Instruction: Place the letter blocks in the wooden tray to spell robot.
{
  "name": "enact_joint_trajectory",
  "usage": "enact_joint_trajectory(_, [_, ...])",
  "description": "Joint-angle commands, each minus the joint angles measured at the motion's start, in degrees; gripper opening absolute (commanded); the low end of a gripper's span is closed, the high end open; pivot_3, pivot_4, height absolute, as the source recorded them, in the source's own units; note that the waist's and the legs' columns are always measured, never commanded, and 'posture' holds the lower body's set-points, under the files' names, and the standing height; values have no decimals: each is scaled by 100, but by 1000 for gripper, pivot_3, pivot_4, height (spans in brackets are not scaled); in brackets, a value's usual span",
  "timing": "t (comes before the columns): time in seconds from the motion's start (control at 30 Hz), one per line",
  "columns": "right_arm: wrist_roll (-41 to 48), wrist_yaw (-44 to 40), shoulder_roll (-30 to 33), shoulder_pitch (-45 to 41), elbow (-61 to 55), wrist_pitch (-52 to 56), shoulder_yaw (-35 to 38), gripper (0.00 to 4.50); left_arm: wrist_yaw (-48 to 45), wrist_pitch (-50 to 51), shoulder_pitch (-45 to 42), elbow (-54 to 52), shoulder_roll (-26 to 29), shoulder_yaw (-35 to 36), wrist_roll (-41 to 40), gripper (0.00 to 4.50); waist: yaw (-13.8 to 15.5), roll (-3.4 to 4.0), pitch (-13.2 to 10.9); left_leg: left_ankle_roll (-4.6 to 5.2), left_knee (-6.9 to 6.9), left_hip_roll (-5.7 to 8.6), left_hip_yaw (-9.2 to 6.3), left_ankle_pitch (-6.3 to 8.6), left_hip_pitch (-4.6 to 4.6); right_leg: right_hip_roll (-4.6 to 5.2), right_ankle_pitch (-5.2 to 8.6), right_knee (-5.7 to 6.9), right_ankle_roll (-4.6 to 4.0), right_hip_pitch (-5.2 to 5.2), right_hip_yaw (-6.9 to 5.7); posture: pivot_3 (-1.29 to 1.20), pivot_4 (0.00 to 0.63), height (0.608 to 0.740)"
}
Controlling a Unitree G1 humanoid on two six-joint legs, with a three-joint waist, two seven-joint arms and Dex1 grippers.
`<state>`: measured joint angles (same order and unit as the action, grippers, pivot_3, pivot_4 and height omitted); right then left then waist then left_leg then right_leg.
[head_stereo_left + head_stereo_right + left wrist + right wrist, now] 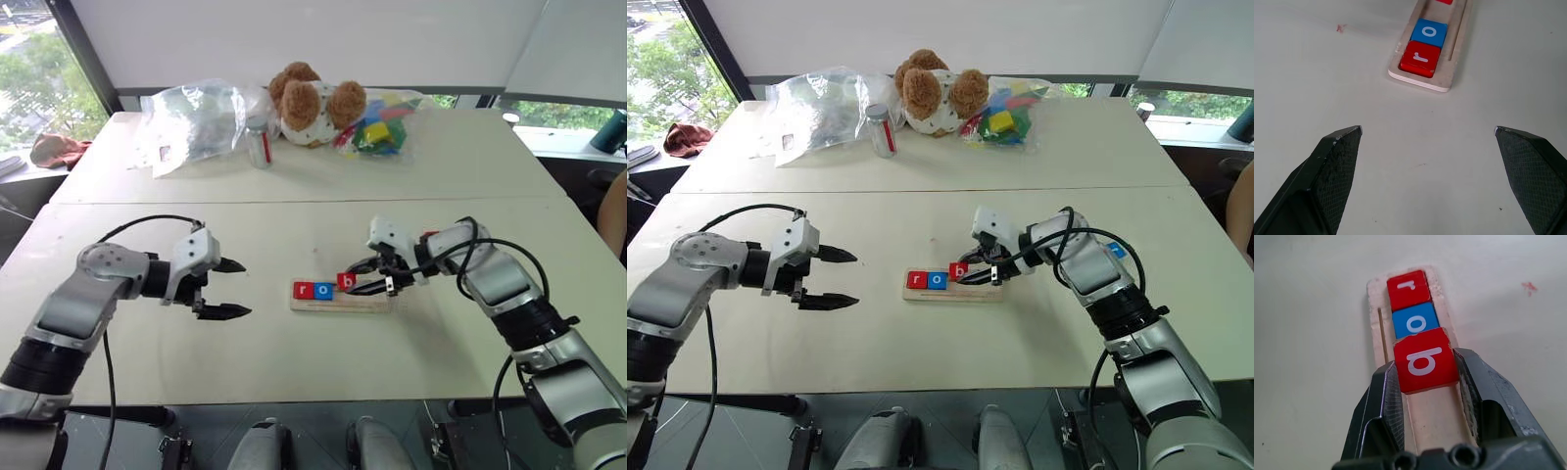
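The robot's right gripper should release the red "b" block in the tray's groove, snug point(343, 292) point(1423, 354) against the blue "o" block.
The wooden tray point(370, 305) lies at the table's middle. A red "r" block point(302, 290) and a blue "o" block point(322, 290) sit in its left end. My right gripper point(355, 284) is shut on a red "b" block point(1425, 363), tilted just above the groove beside the "o". The tray's right part point(1436, 417) is bare under the fingers. A small blue piece point(1116, 250) peeks out behind my right forearm. My left gripper point(233, 289) hangs open and holds nothing, left of the tray, pointing at it; the left wrist view shows the "r" block point(1420, 58) ahead of it.
At the table's far side lie a clear plastic bag point(191, 122), a small jar point(259, 142), a teddy bear point(315, 103) and a bag of multicoloured toy blocks point(382, 129). A seam point(294, 202) crosses the table. A brown cloth point(57, 149) lies off the far left.
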<state>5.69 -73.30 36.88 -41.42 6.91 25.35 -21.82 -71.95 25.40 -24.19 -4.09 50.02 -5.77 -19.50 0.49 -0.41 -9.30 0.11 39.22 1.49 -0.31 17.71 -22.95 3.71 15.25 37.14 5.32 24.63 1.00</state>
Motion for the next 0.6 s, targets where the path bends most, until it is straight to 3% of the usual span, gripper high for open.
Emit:
enact_joint_trajectory(0.03, [-98, -49, -66, -204, -26, -131, -38, 1145, 102, 30, 66, -221, -45, 210, -139, 4500, -18, 0, 0, 0, 0, 0, 0, 0, 0, -1, 0, 0, 0, 1, -1, 0, 150, 740])
enact_joint_trajectory(0.6, [-354, 129, -439, -216, 434, -310, -152, 1145, 316, 62, 195, -333, -122, 223, -201, 4500, -130, 0, 0, 16, -1, -6, -1, 8, 4, -8, 0, 9, 0, 4, -3, 0, 150, 740])
